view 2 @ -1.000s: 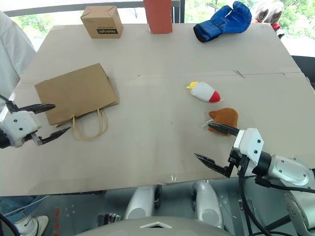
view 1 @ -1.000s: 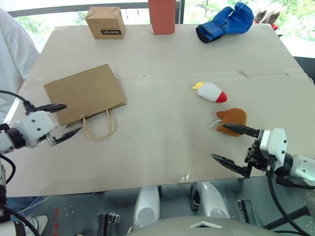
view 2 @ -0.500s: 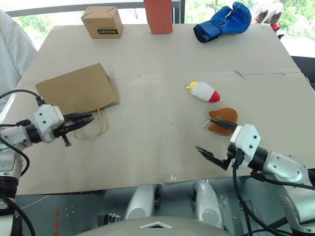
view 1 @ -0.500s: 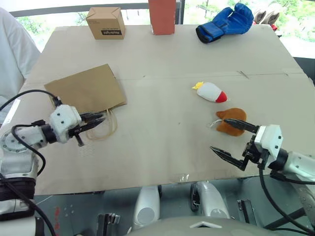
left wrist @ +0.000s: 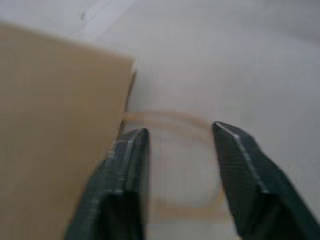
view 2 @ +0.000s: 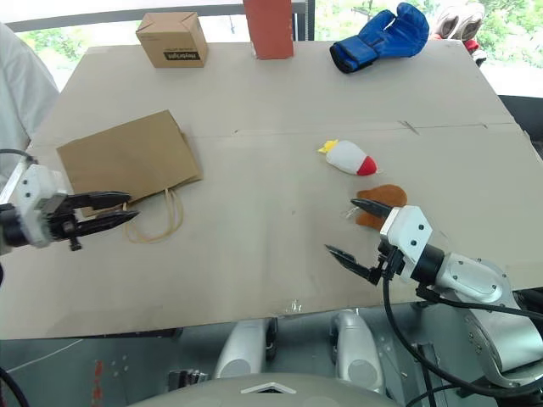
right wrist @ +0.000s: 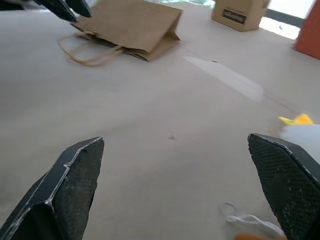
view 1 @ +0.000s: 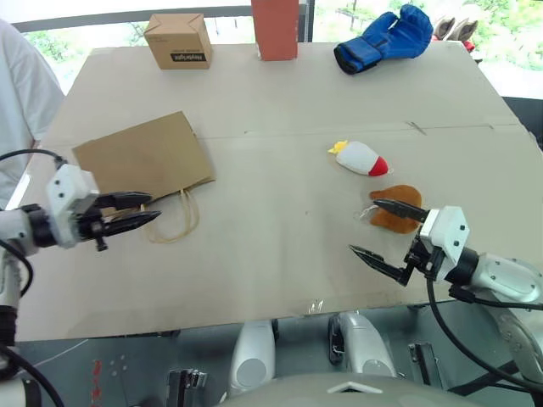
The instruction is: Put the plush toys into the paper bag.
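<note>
The flat paper bag is shut, so next my left gripper lifts its opening open by a loop handle [view 1: 195, 214] before any plush toy enters.
The brown paper bag [view 1: 140, 157] lies flat at the table's left, its loop handles [view 1: 174, 220] pointing toward me. My left gripper [view 1: 153, 206] hovers at the near left of the handles with its fingers a little apart; in the left wrist view the handles [left wrist: 175, 120] show between the fingers [left wrist: 132, 150], nothing gripped. The white plush toy [view 1: 361, 158] with a red tip lies right of centre. The orange-brown plush toy [view 1: 400, 209] lies just nearer. My right gripper [view 1: 363, 225] stands wide open beside it, the upper finger over the toy's near-left edge.
A small cardboard box [view 1: 178, 40], a red-orange box [view 1: 274, 28] and a blue boxing glove [view 1: 382, 38] stand along the far edge. A person's white sleeve [view 1: 21, 93] shows at the far left. The table's front edge [view 1: 212, 318] runs close below both grippers.
The left gripper reached in to the handles and shut half a second ago; now it has drawn back left and its fingers have parted. The right gripper stayed open, edging slightly left.
</note>
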Controlling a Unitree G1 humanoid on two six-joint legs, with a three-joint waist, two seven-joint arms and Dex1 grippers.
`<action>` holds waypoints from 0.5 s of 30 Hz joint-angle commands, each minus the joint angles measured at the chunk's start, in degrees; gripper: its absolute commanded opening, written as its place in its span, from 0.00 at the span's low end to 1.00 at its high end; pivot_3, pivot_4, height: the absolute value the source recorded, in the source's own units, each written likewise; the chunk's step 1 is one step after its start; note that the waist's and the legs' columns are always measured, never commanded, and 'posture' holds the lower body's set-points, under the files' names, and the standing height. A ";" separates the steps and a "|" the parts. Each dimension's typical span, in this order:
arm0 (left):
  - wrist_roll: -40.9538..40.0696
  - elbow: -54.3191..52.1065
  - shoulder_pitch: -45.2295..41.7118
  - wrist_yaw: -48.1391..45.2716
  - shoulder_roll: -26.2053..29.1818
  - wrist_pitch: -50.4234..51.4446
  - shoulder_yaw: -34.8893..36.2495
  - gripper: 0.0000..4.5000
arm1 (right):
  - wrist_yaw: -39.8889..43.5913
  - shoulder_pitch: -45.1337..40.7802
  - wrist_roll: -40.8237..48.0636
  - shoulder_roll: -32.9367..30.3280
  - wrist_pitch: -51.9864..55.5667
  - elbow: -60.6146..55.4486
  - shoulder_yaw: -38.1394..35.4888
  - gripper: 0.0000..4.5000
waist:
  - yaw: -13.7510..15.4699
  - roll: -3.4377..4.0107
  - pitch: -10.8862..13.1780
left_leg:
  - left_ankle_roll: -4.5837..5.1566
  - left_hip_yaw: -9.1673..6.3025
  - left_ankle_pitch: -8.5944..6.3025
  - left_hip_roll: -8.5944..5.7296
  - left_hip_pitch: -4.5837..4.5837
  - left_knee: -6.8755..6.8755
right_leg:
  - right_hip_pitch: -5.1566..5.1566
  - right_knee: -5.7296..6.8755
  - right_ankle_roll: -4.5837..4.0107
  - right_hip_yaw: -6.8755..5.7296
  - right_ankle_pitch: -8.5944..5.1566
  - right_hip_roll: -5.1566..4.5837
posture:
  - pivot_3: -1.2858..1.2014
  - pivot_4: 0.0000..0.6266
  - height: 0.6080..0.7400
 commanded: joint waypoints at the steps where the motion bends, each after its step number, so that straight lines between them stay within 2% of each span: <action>1: 4.08 7.65 -2.60 -0.46 1.88 -9.68 1.19 0.86 | 1.85 0.23 2.95 -0.72 -1.01 -3.47 -1.09 1.00 | 0.20 -0.06 -0.04 | 0.00 0.00 0.00 0.00 -0.02 0.02 | -0.01 -0.01 0.00 -0.02 0.00 -0.01 | 0.52 0.24 0.80; 2: 5.24 9.59 -3.44 -0.25 2.00 -12.00 0.93 0.95 | 1.83 0.20 3.05 -0.72 -1.02 -3.59 -1.06 1.00 | 0.28 -0.11 -0.07 | 0.00 -0.01 0.00 0.01 -0.04 0.04 | -0.02 -0.02 0.00 -0.04 0.00 -0.02 | 0.52 0.24 0.80; 3: 7.30 11.57 -4.26 0.04 2.36 -15.64 0.06 0.98 | 1.82 0.26 2.97 -0.73 -1.12 -3.63 -0.91 1.00 | 0.38 -0.17 -0.10 | -0.01 -0.01 -0.01 0.01 -0.03 0.04 | -0.02 -0.03 0.00 -0.06 0.00 -0.03 | 0.52 0.24 0.80; 6: 11.36 16.59 -7.51 1.22 2.64 -22.87 -1.93 0.98 | 1.68 0.59 2.55 -0.64 -1.31 -3.81 -0.55 1.00 | 0.47 -0.21 -0.12 | -0.22 0.00 -0.13 0.02 -0.04 0.04 | -0.01 -0.04 0.00 -0.09 0.00 -0.05 | 0.52 0.24 0.80; 15: 17.53 24.69 -17.29 5.18 0.17 -31.89 -7.29 0.98 | 0.65 1.46 1.14 -0.15 -2.03 -4.27 0.13 1.00 | 0.81 -0.21 -0.12 | 0.00 0.03 0.00 0.02 -0.07 0.04 | 0.01 0.01 0.00 -0.09 0.00 -0.01 | 0.52 0.24 0.80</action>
